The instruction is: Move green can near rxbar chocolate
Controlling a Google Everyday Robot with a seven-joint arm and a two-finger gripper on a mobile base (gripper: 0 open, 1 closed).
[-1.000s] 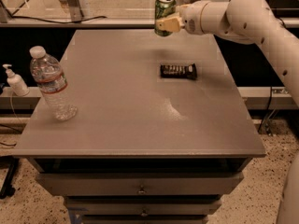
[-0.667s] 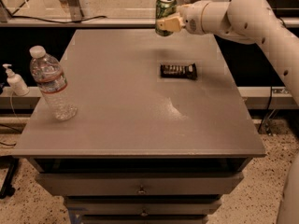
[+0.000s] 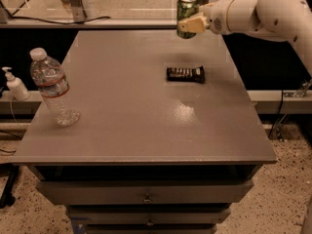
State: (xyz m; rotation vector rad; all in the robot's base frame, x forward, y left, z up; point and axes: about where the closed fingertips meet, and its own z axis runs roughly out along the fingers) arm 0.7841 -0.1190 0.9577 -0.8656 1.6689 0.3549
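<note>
Next, the gripper releases the green can, now held above the table's far edge, on the table [image 3: 209,69] beside the rxbar chocolate's arm-side end.
The green can [image 3: 186,9], with a silver top and pull tab, is held upright in the air above the far edge of the grey table [image 3: 126,116]. My gripper [image 3: 189,25] comes in from the right on a white arm and is shut on the can's lower part. The rxbar chocolate [image 3: 185,74], a flat dark wrapper with pale lettering, lies on the table right of centre, below and nearer the camera than the can. The can's base shows below the fingers [image 3: 194,24].
A clear plastic water bottle [image 3: 52,87] stands near the table's left edge. A white pump bottle [image 3: 15,84] stands off the table to the left. Drawers [image 3: 146,198] sit under the tabletop. A metal rail [image 3: 87,23] runs behind the table.
The gripper and the can have shifted slightly; the bar and the bottle have not moved.
</note>
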